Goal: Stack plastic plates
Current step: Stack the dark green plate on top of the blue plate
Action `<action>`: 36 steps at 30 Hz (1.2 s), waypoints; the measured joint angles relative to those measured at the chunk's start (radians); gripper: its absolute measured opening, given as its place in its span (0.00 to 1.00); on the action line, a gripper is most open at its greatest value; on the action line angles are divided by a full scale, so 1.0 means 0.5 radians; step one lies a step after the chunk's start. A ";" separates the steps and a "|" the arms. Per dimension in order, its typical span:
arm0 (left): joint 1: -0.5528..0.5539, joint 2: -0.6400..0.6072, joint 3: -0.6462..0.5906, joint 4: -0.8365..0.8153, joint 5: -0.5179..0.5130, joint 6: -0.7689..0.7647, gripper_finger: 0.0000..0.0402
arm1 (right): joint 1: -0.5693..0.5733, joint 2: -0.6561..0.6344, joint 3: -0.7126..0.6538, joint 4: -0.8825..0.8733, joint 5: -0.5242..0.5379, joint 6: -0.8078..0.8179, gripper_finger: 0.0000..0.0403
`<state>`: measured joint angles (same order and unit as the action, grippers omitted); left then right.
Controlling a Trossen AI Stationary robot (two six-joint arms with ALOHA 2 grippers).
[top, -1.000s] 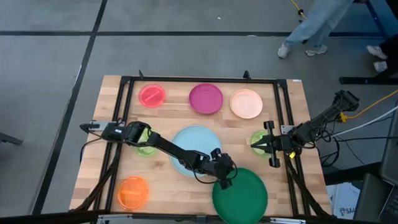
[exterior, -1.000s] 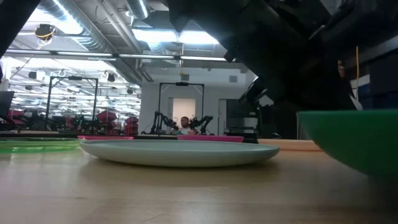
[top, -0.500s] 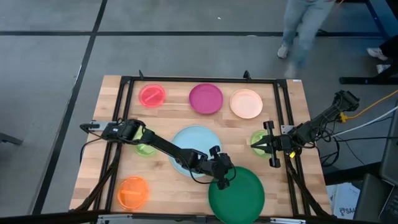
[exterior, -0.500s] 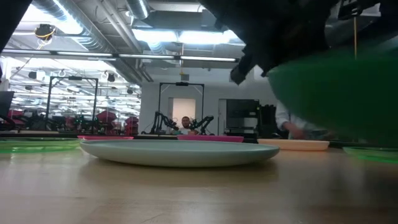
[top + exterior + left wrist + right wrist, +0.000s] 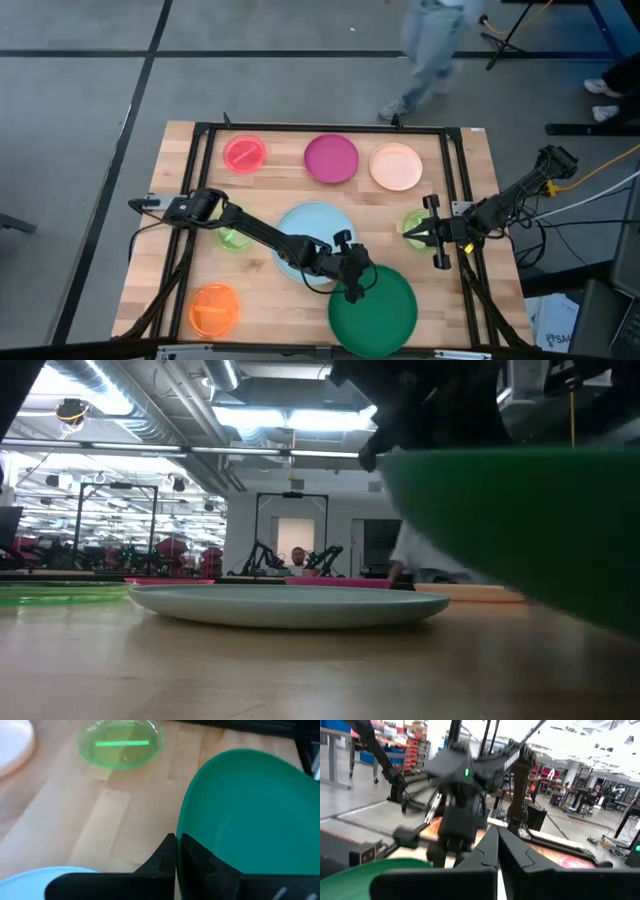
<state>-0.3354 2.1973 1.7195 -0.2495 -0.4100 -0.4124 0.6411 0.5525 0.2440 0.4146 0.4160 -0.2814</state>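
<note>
Next, my left gripper lets go of the dark green plate on top of the large light blue plate [image 5: 314, 242].
My left gripper [image 5: 350, 284] reaches across the table's middle and is shut on the dark green plate [image 5: 378, 314], which hangs in the air near the table's near edge. In the low view the green plate [image 5: 520, 520] is tilted above the wood. The large light blue plate [image 5: 315, 232] lies flat just beyond it, toward the far edge. My right gripper [image 5: 418, 232] waits, shut, over a small lime green plate [image 5: 412, 222] on the right. My left gripper pinches the dark green plate's rim [image 5: 181, 827] on the side facing the light blue plate, one finger above the plate and one below. The fingers come slanting from the table's left. The plate is lifted clear and tilted.
Pink-red plate [image 5: 244, 153], magenta plate [image 5: 331, 158] and peach plate [image 5: 396, 166] lie along the far edge. A second lime green plate [image 5: 235, 239] lies under the left arm and an orange plate [image 5: 214, 308] at the near left. A person walks beyond the table.
My left gripper has raised the dark green plate off the table and carried it a little toward the table's left, nearer the light blue plate. The plate, resting low before, now hangs tilted in the air. The right arm has kept still.
</note>
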 joint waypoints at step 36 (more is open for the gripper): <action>-0.046 -1.061 -1.077 -0.045 -0.441 -0.416 0.00 | 0.000 -0.027 -0.001 0.008 -0.026 -0.006 0.01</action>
<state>-0.3584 1.6666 1.1810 -0.2722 -0.6305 -0.6202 0.6411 0.5392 0.2436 0.4187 0.4030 -0.2844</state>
